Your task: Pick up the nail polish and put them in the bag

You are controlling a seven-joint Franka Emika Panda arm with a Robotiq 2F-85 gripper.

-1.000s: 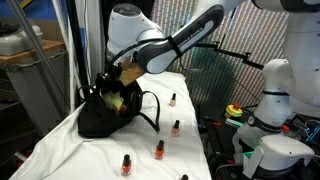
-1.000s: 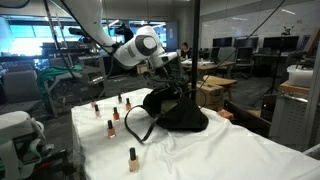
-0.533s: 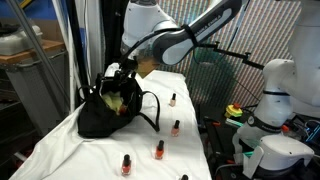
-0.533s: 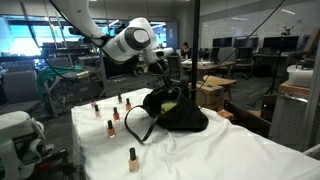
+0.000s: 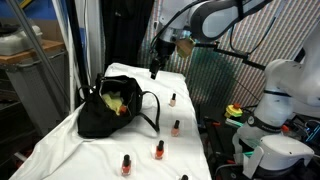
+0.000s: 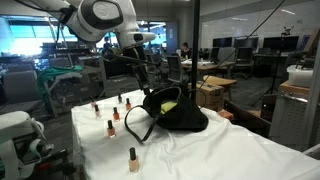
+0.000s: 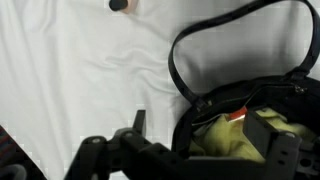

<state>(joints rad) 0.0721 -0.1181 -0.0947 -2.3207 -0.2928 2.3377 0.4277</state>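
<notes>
The robot's gripper should next move to the nail polish bottle farthest back (image 5: pixel 172 100) (image 7: pixel 120 4) on the white cloth, past the looped handle of the black bag, and close there.
The black bag (image 5: pixel 105 112) (image 6: pixel 172 112) lies on the white cloth with its mouth open and a yellow-green lining showing. Several red-orange nail polish bottles stand on the cloth beside it, such as one nail polish bottle (image 5: pixel 159 150) near the front and another (image 6: pixel 111 128). My gripper (image 5: pixel 155 68) (image 6: pixel 142 72) hangs open and empty well above the bag. In the wrist view the gripper (image 7: pixel 203 132) looks down into the bag (image 7: pixel 240 70). A small red thing (image 7: pixel 237 115) lies inside on the lining, and one bottle (image 7: pixel 119 5) shows at the top edge.
The bag's thin handles (image 5: pixel 150 108) loop out over the cloth toward the bottles. The white base of my arm (image 5: pixel 270 100) stands past the table's edge. The cloth-covered table (image 6: pixel 220 150) ends near a patterned screen.
The arm has lifted up and away from the bag's mouth. The gripper stayed open with nothing in it. The bottles on the cloth have not moved.
</notes>
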